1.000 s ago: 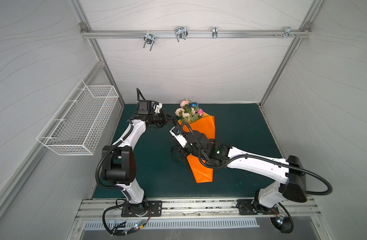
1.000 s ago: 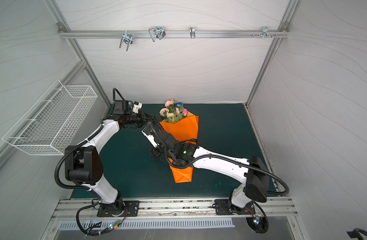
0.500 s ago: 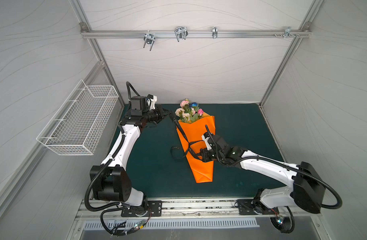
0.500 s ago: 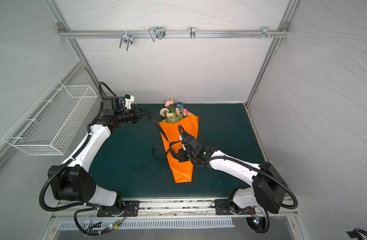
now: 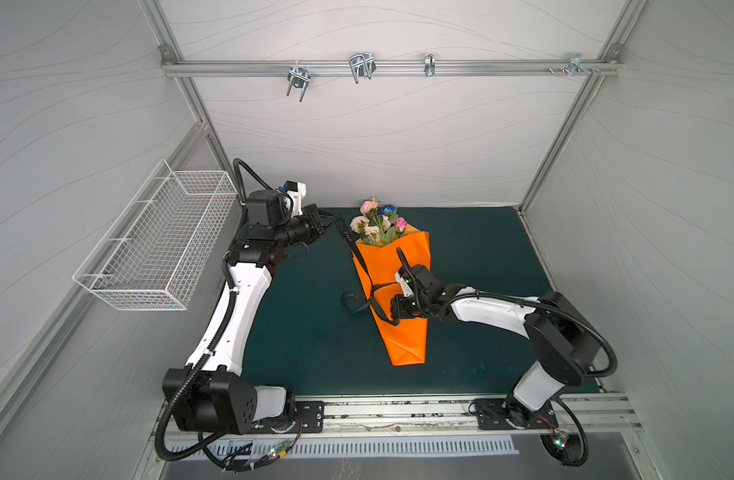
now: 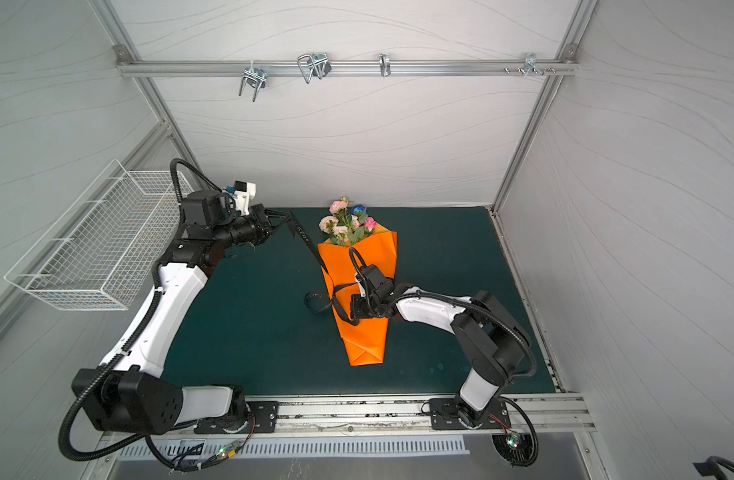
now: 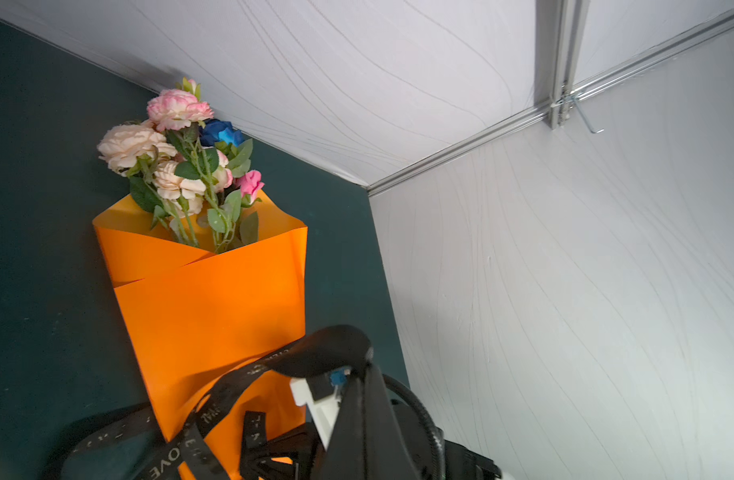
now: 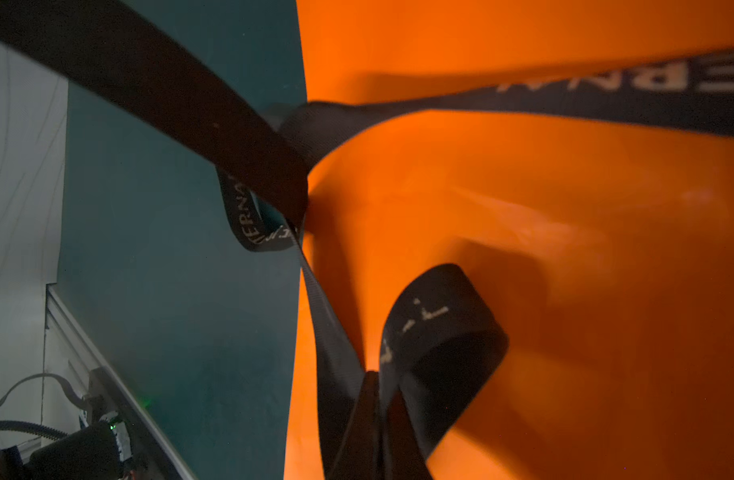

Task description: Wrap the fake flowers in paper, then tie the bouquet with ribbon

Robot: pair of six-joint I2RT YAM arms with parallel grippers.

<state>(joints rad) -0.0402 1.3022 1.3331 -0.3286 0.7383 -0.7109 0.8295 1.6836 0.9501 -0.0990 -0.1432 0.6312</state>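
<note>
The ribbon end in my left gripper is far from the ribbon's loose crossing at the cone's edge. My left gripper will put the ribbon end down and pinch the crossing [image 5: 372,294].
The bouquet of fake flowers [image 5: 378,222] [image 6: 344,222] [image 7: 182,158] lies on the green mat, its stems wrapped in an orange paper cone [image 5: 402,340] [image 6: 365,340] [image 7: 215,307] [image 8: 523,208]. A black ribbon with white lettering [image 5: 359,259] [image 6: 315,249] [image 7: 232,382] [image 8: 170,83] runs round the cone's middle and crosses itself at the cone's left edge. My left gripper [image 5: 334,216] [image 6: 288,216] [image 7: 365,374] is shut on one ribbon end, raised left of the blooms. My right gripper [image 5: 392,318] [image 6: 348,318] [image 8: 373,378] is shut on the other ribbon part over the cone's middle.
A white wire basket [image 5: 157,249] hangs on the left wall beside my left arm. A metal rail with hooks [image 5: 357,70] crosses the back wall high up. White walls close the mat [image 5: 481,249] on three sides; the arm bases' rail [image 5: 398,411] runs along the front.
My right gripper has drawn back from beside the left gripper to over the cone's middle, taking ribbon with it. The left gripper moved a little left and up, and the ribbon is tauter.
</note>
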